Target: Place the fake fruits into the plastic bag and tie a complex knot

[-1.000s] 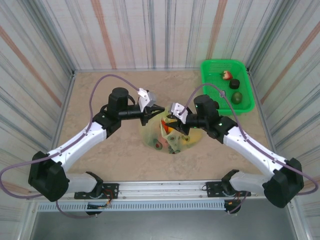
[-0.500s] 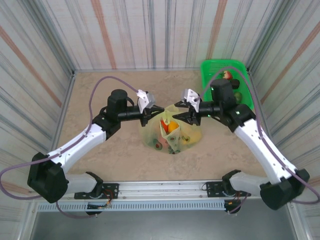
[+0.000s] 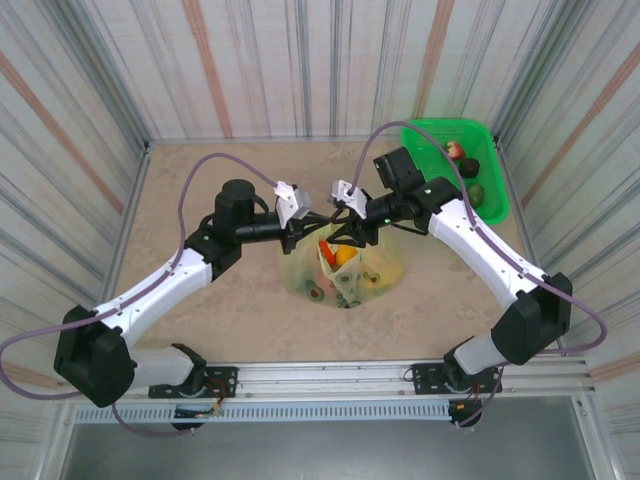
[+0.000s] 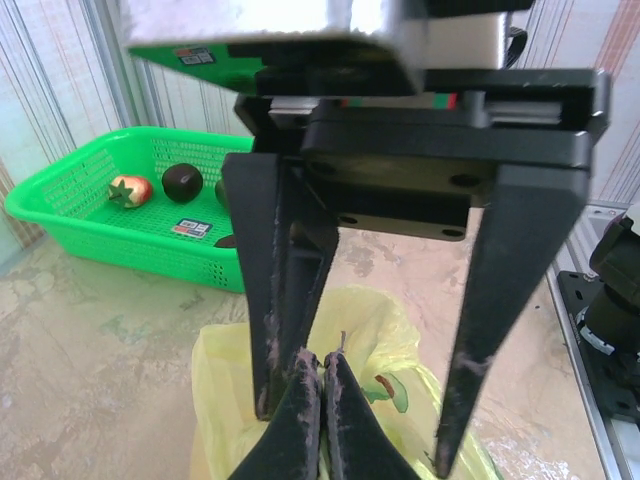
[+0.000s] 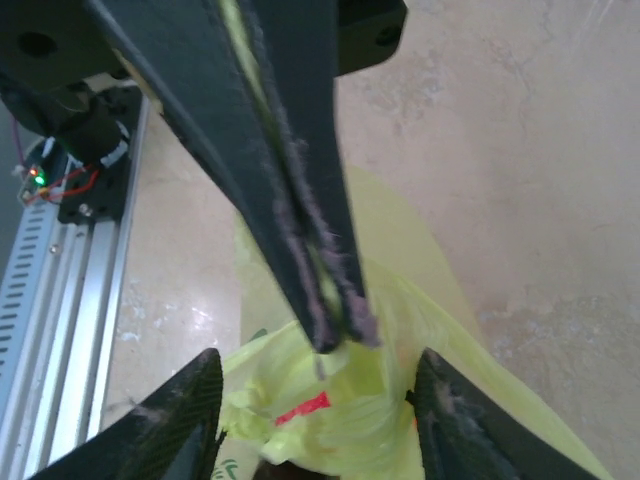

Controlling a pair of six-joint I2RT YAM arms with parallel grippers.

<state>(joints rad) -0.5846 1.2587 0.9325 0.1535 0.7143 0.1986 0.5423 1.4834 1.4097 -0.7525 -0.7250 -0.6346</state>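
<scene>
My left gripper is pinching the bag's upper edge while the bag's opening gapes. Next, my right gripper takes that upper edge (image 5: 352,366) before my left gripper grips again beside it.
The yellow-green plastic bag (image 3: 386,270) sits mid-table with several fake fruits inside, an orange one (image 3: 345,256) on top. My left gripper (image 3: 307,222) is shut on a strip of the bag's upper edge; in the left wrist view its tips (image 4: 322,366) are pressed together above the bag (image 4: 410,340). My right gripper (image 3: 336,220) faces it from the right, open. In the right wrist view its fingers (image 5: 172,420) straddle the left gripper's shut tips (image 5: 338,322), with the bag (image 5: 330,440) just beneath.
A green mesh basket (image 3: 420,138) stands at the back right, holding a red fruit (image 3: 455,150) and two dark ones (image 3: 470,168). It also appears in the left wrist view (image 4: 90,235). Striped walls close the table on three sides.
The right arm has lifted off the bag's right side, swung back and moved left, so its open fingers now stand around the left gripper's tips. The left gripper has kept its place and grip.
</scene>
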